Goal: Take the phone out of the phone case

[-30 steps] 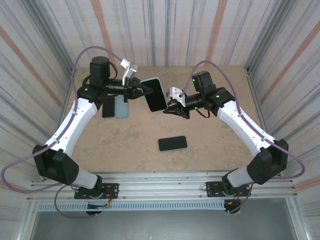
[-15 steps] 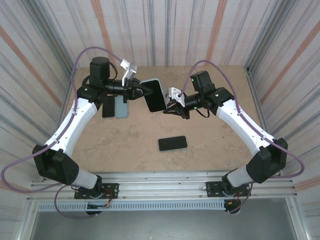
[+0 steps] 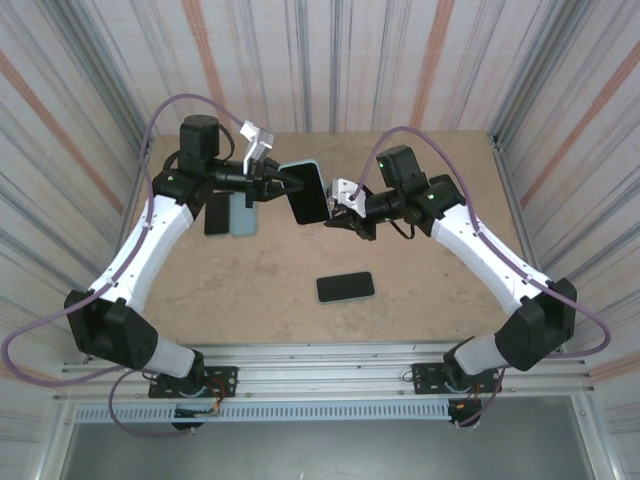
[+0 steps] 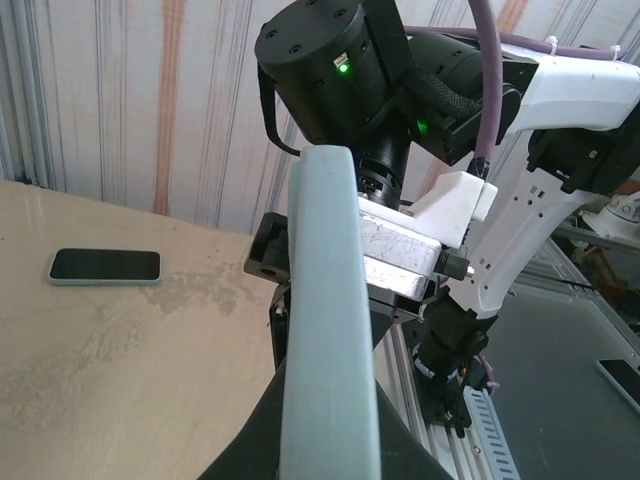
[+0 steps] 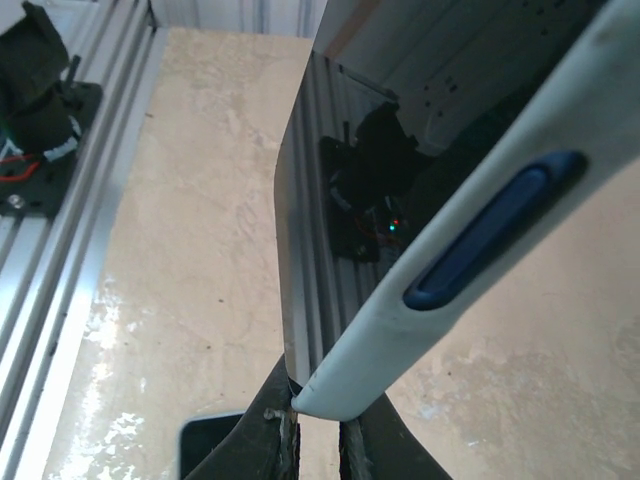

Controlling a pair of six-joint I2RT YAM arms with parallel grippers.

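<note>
The robot's right gripper holds just the tip of the phone case's corner, with the phone inside, so it should open and grab the case's side [image 5: 385, 338] by the button.
The phone [image 3: 312, 196], dark screen toward the camera, sits in a pale blue phone case [image 3: 308, 162] held in the air above the table's back middle. My left gripper [image 3: 285, 183] is shut on the case's left edge; in the left wrist view the case's edge [image 4: 325, 300] runs up from between its dark fingers [image 4: 325, 445]. My right gripper [image 3: 338, 208] is shut on the lower right corner. In the right wrist view its fingertips [image 5: 318, 425] pinch that corner, with the glossy screen [image 5: 320, 200] on the left and the case's side [image 5: 470, 250] with a dark blue button on the right.
Another dark phone [image 3: 345, 286] lies flat on the table in front of the arms, also seen as [image 4: 105, 266]. A dark slab [image 3: 216, 212] and a pale blue one [image 3: 242, 213] lie side by side under the left arm. Striped walls enclose the table.
My right gripper has moved left up to the held phone and shut on its lower right corner. The left gripper and phone have hardly moved.
</note>
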